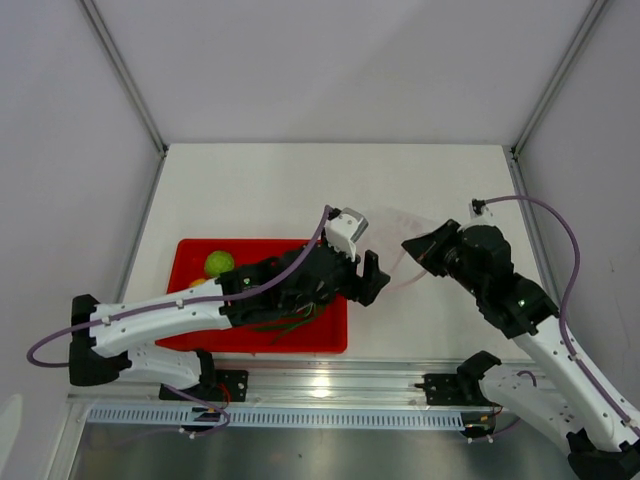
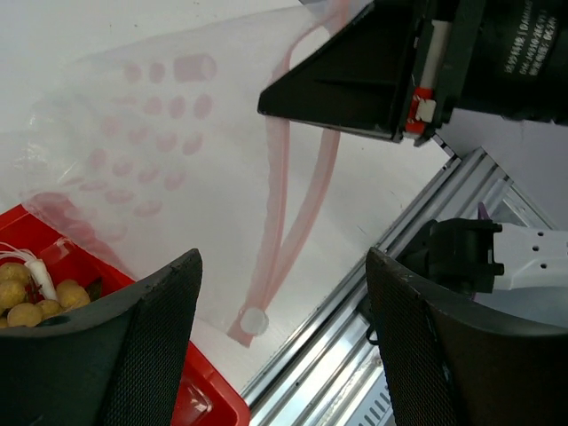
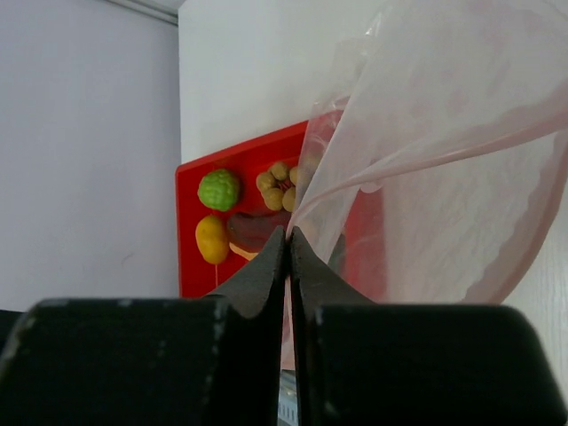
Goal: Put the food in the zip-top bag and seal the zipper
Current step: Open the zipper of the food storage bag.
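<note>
I am pinching the bag's rim nearest the tray with my right gripper, so my left gripper should take it there, freeing my right gripper to grab the rim's far side (image 3: pixel 552 133).
The clear zip-top bag (image 2: pixel 169 151) hangs over the table just right of the red tray (image 1: pixel 200 340). My right gripper (image 3: pixel 287 232) is shut on the bag's edge and holds it up. The pinkish zipper (image 2: pixel 293 204) shows as two strips spread apart, joined at the near end. My left gripper (image 2: pixel 282 266) is open and empty, close to the bag's near corner and above the table by the tray's right edge. The food lies in the tray: green ball (image 3: pixel 219 189), yellow-orange ball (image 3: pixel 212 240), meat slab (image 3: pixel 253 229), tan balls (image 3: pixel 280 182). Green stalks (image 1: pixel 292 322) peek out under my left arm.
The metal rail (image 2: pixel 417 355) runs along the table's front edge below my left gripper. In the top view my left gripper (image 1: pixel 372 278) and right gripper (image 1: pixel 420 248) are close together, with the bag (image 1: pixel 395 255) between them. White table extends behind the tray.
</note>
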